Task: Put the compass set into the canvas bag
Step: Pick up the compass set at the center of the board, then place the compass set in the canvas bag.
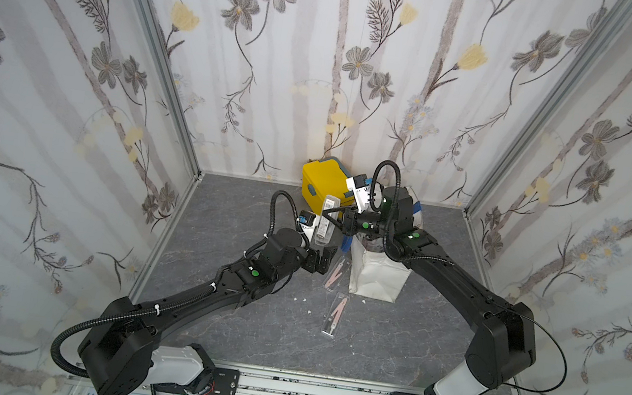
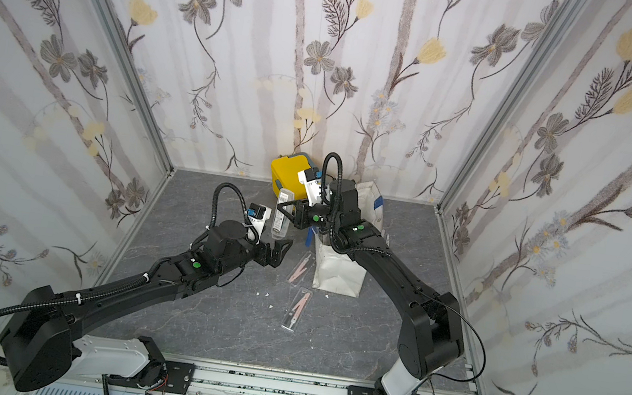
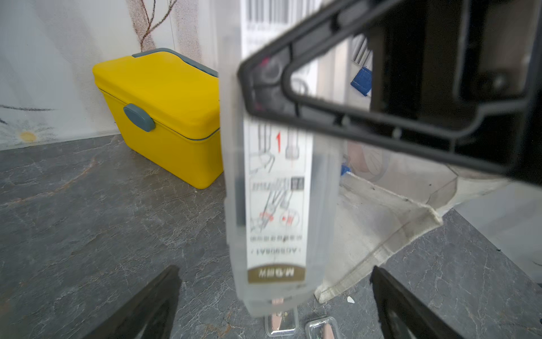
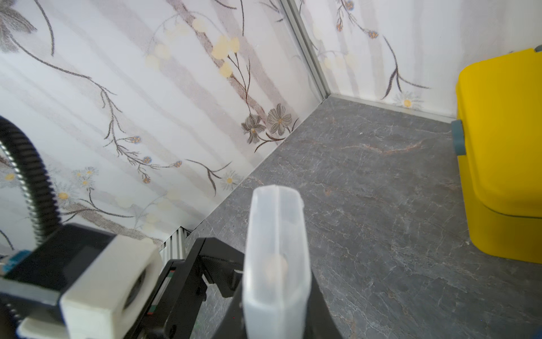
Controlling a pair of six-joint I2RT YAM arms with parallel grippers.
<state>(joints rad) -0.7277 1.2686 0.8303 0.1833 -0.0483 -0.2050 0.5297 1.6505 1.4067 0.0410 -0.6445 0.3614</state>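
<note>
Next, I release the compass set, now upright in the air between the arms, from my right gripper inside the canvas bag [image 1: 376, 240], well back from the front side of the bag.
A compass set [image 1: 325, 225] in a clear plastic case with a printed label hangs upright in the air between the two arms. My right gripper [image 1: 328, 213] is shut on its upper part; in the right wrist view the case [image 4: 275, 249] stands clamped between the dark fingers [image 4: 321, 311]. Just below the case's lower end [image 3: 275, 205], my left gripper [image 1: 325, 255] is open, its fingers [image 3: 146, 305] wide apart and off the case. The off-white canvas bag [image 1: 376, 276] with blue handles stands to the right of the case, partly under the right arm.
A yellow lidded box [image 1: 322, 184] sits at the back wall, behind the held case. Two more clear compass cases [image 1: 338, 273] [image 1: 336, 315] lie on the grey table in front of the bag's left side. Small white scraps [image 1: 300, 299] lie near them.
</note>
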